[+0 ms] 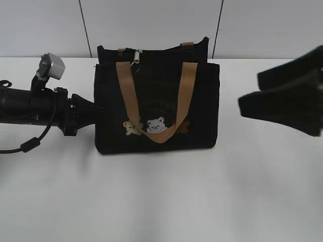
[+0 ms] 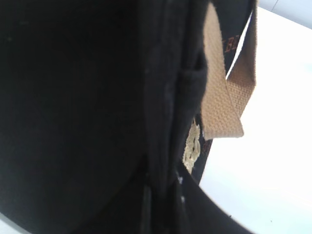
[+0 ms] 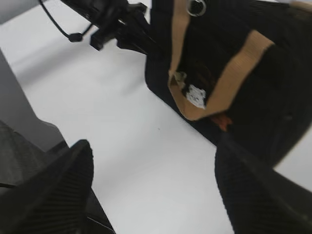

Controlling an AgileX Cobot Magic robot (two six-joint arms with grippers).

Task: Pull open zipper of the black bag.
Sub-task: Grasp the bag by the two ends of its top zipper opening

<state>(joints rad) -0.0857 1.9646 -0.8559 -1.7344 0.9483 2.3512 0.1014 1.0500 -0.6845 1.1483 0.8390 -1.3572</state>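
Observation:
My right gripper is to close on the loose end of the pull tab (image 1: pixel 135 63) (image 3: pixel 197 9) on the silver zipper, at the top of the black bag.
The black bag (image 1: pixel 156 101) stands upright mid-table, its tan handle (image 1: pixel 154 133) hanging over the bear patches. At the top left of the bag hangs the silver zipper (image 1: pixel 136 59). My left gripper (image 1: pixel 97 115) reaches in from the left and is shut on the bag's left side edge. In the left wrist view black fabric (image 2: pixel 73 97) fills the frame, and the gripper (image 2: pixel 161 195) pinches a seam fold. My right gripper (image 1: pixel 248 92) hovers open to the right of the bag, apart from it. In the right wrist view, this gripper (image 3: pixel 156 195) is empty over the table, with the bag (image 3: pixel 273 73) and zipper ring (image 3: pixel 196 7) ahead.
The white table (image 1: pixel 161 201) spreads in front of the bag, and a pale wall (image 1: pixel 151 25) stands close behind it. My left arm (image 1: pixel 35 106), with its cable (image 1: pixel 30 145), lies across the table's left side.

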